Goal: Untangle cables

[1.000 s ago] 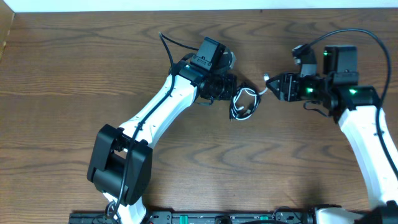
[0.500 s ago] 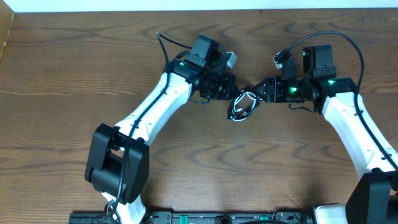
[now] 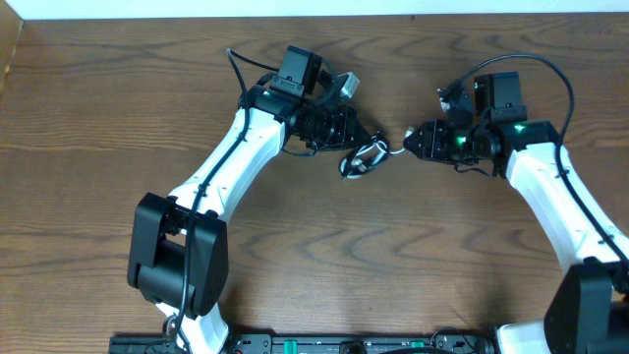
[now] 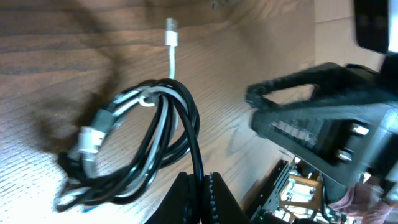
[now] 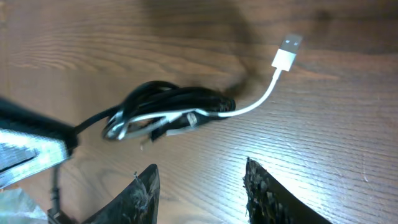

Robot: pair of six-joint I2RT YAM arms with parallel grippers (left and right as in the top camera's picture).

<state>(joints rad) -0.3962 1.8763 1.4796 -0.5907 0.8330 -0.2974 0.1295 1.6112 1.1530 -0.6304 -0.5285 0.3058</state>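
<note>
The left gripper needs to release the black cord on the wood [image 3: 379, 174] between both grippers, just on the bundle's left side.
The cables [image 3: 362, 157] are a small tangled bundle of black cords and one white cord held above the wooden table, between the two arms. My left gripper [image 3: 346, 130] is shut on a black cord [image 4: 196, 155] of the bundle [image 4: 134, 143]. The white cord's plug [image 4: 171, 34] sticks out above the wood. My right gripper [image 3: 413, 140] is open and empty, just right of the bundle. In the right wrist view the bundle [image 5: 168, 109] lies ahead of the open fingers [image 5: 199, 186], with the white USB plug [image 5: 286, 53] trailing to the right.
The brown wooden table [image 3: 413, 256] fills the view. A pale wall edge [image 3: 314, 8] runs along the far side. The right gripper [image 4: 317, 118] looms at the right of the left wrist view. A rail with electronics [image 3: 324, 344] lines the near edge.
My left arm has pulled up and left, dragging the cable bundle left with it. My right arm swung in from the right and now sits close to the bundle.
</note>
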